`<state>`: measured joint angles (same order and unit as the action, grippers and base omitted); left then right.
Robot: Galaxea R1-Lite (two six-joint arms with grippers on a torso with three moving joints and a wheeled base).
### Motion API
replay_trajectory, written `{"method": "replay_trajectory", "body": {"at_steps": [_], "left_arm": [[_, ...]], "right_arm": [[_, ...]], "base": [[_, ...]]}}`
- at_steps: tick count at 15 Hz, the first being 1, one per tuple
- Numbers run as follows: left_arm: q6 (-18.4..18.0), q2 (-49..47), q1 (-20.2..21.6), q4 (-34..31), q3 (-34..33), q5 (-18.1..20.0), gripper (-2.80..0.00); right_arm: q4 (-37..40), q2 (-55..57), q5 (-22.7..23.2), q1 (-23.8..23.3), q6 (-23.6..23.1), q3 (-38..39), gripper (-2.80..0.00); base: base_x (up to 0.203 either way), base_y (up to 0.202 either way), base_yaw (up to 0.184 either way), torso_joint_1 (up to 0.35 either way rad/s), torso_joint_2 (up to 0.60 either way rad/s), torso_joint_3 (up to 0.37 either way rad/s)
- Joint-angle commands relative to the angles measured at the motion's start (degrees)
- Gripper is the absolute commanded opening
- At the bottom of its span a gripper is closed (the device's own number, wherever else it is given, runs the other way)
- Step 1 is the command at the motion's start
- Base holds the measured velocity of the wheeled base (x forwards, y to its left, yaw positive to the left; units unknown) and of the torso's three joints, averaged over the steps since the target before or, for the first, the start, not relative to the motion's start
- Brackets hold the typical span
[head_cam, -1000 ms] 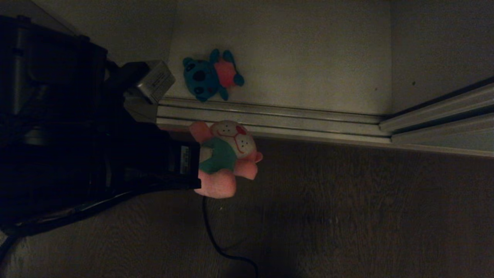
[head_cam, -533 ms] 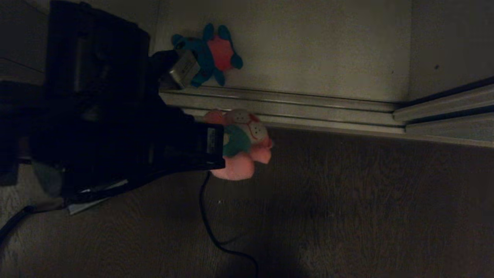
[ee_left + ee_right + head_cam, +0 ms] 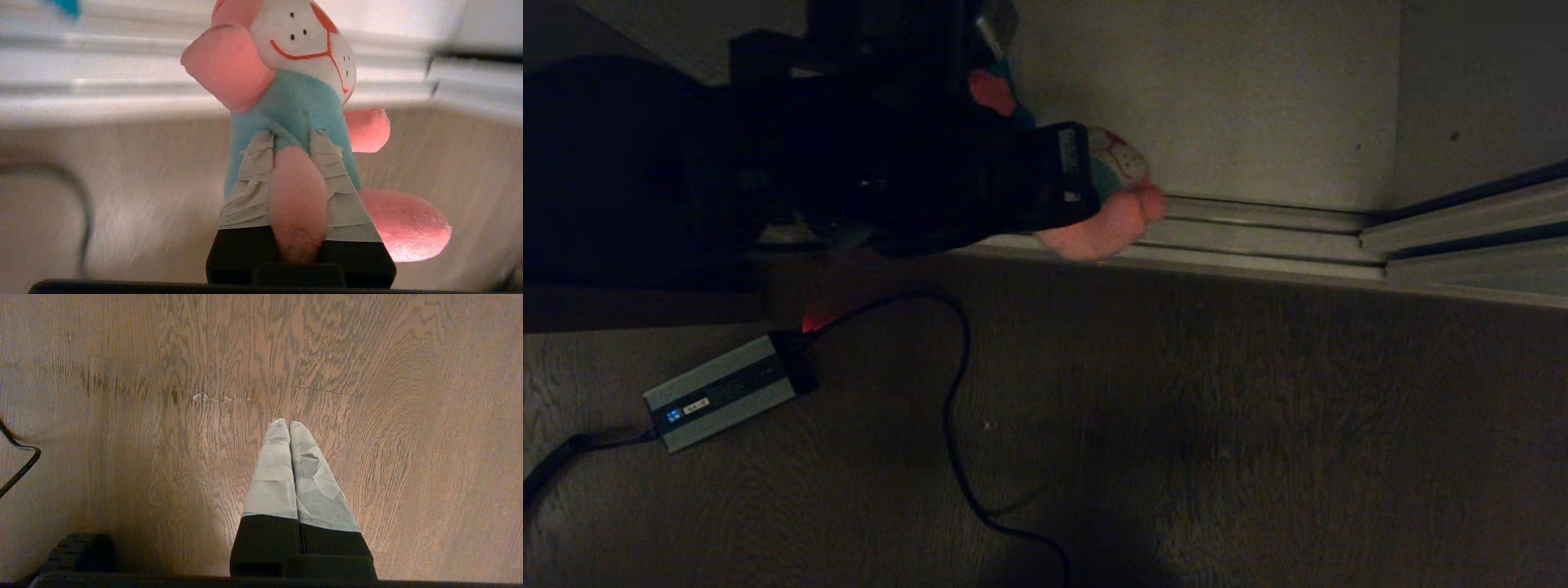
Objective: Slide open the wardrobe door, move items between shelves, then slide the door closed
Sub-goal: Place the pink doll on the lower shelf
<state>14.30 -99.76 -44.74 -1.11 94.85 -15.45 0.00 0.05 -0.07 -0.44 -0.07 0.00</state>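
Note:
I will release the pink plush toy from my left gripper on the shelf [image 3: 1108, 114] beside the blue toy, behind the track.
My left gripper [image 3: 1094, 181] is shut on the pink plush toy [image 3: 1123, 204], its taped fingers [image 3: 253, 179] pinching the teal shirt and one pink leg. The toy [image 3: 298, 90] hangs over the door track at the front edge of the off-white shelf [image 3: 1225, 98]. The blue toy [image 3: 995, 91] lies on that shelf, mostly hidden behind my dark arm; only its pink shirt and a teal limb show. The pale sliding wardrobe door [image 3: 1478, 282] stands at the right on its rail. My right gripper [image 3: 289, 424] is shut and empty, hanging over the wood floor, outside the head view.
A grey power adapter [image 3: 723, 392] with a red light lies on the dark wood floor, and its black cable [image 3: 956, 441] loops across the floor. The metal door track [image 3: 1258, 233] runs along the shelf front. A cream side wall [image 3: 1478, 90] bounds the shelf on the right.
My left arm has carried the pink toy from above the floor forward to the track at the shelf edge. The arm now covers most of the blue toy and no longer hides the adapter.

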Motion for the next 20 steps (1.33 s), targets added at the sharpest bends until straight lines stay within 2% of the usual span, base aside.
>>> {"method": "replay_trajectory", "body": {"at_steps": [1, 3, 6, 8, 13, 20], "left_arm": [[-0.2, -6.5, 0.8, 6.4, 2.4, -0.3, -2.8], [-0.3, -11.6, 2.5, 9.9, 5.5, -1.6, -2.8], [-0.4, -20.2, 4.4, 11.6, 12.8, -4.6, -2.8], [-1.1, -24.1, 5.8, 16.3, 15.6, -5.2, -2.8], [-8.1, -27.8, 6.3, 29.5, 16.2, -3.3, -2.8], [-13.2, -30.5, 7.3, 41.2, 16.2, -2.9, -2.8]], "right_arm": [[0.0, 0.0, 0.1, 0.0, 0.0, 0.3, -2.8], [0.0, 0.0, 0.0, 0.0, 0.0, 0.3, -2.8], [0.0, 0.0, 0.0, 0.0, 0.0, 0.3, -2.8], [0.0, 0.0, 0.0, 0.0, 0.0, 0.3, -2.8], [0.0, 0.0, 0.1, 0.0, 0.0, 0.3, -2.8], [0.0, 0.0, 0.1, 0.0, 0.0, 0.3, -2.8]], "base": [[0.0, 0.0, 0.0, 0.0, 0.0, 0.0], [0.0, 0.0, 0.0, 0.0, 0.0, 0.0], [0.0, 0.0, 0.0, 0.0, 0.0, 0.0], [0.0, 0.0, 0.0, 0.0, 0.0, 0.0], [0.0, 0.0, 0.0, 0.0, 0.0, 0.0], [0.0, 0.0, 0.0, 0.0, 0.0, 0.0]]}}
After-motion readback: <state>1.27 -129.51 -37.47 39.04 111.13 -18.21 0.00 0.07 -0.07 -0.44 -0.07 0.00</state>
